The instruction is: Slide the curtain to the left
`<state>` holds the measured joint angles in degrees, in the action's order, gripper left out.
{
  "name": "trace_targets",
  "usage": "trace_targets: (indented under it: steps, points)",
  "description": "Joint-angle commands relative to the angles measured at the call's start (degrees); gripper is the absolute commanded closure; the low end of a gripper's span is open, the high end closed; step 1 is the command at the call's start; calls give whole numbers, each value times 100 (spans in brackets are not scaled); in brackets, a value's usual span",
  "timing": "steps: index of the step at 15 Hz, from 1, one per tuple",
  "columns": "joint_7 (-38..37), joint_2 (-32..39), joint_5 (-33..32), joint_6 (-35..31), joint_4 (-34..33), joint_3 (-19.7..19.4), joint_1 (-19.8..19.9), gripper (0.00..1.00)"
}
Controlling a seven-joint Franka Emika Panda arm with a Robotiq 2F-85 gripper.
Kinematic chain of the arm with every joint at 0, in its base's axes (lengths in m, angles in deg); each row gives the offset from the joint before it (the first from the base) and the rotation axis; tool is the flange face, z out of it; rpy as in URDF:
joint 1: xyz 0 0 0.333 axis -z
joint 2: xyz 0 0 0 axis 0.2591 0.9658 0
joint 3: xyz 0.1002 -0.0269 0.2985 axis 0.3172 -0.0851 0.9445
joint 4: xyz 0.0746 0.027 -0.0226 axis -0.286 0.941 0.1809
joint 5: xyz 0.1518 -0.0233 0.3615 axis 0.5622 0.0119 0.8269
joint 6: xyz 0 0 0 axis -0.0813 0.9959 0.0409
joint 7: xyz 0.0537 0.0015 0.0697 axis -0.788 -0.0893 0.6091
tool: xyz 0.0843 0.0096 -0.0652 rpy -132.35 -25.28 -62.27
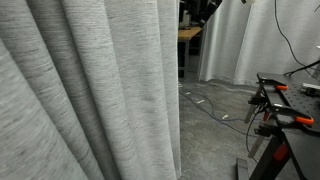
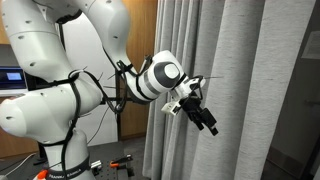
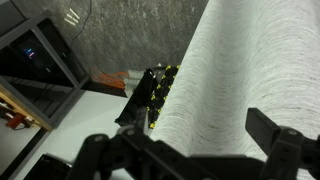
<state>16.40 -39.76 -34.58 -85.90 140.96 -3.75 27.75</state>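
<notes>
The loose side edge (image 1: pixel 177 20) (image 3: pixel 168 110) of the grey curtain, the edge facing the black stand with orange clamps, will be gripped by my gripper.
The curtain (image 1: pixel 90 90) is light grey with fine horizontal streaks and deep vertical folds, and it fills the left half of an exterior view. In an exterior view the arm reaches to the curtain (image 2: pixel 255 90), and my gripper (image 2: pixel 203 116) points down and right against one of its folds. In the wrist view a rounded fold of the curtain (image 3: pixel 230 60) runs between my gripper's (image 3: pixel 185 145) two dark fingers. The fingers are spread wide on either side of the fold. The gripper is open.
A paler white curtain (image 1: pixel 240 40) hangs farther back. Cables (image 1: pixel 215 105) lie on the grey floor. A black stand with orange clamps (image 1: pixel 285 112) is at the right edge. A black rack with yellow marks (image 3: pixel 155 95) stands beside the fold. A wooden panel (image 2: pixel 135 35) is behind the arm.
</notes>
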Motion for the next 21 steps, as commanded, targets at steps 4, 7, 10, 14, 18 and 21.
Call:
trace_targets:
  steps: [4,7,10,14,18,21]
  points:
    - [-1822,-660,-1167,-912,-206,1436,1675,0]
    - [-2505,-952,-1179,-1205,-338,2259,2537,0]
    - [-3106,-1481,-960,-1653,-506,3357,3653,0]
    - [-3502,-2486,-156,-2815,-783,4818,5238,0]
    - [-3044,-3426,1625,-4047,-1064,5949,6475,1]
    - [-2902,-4120,2819,-4617,-1203,6565,7105,3]
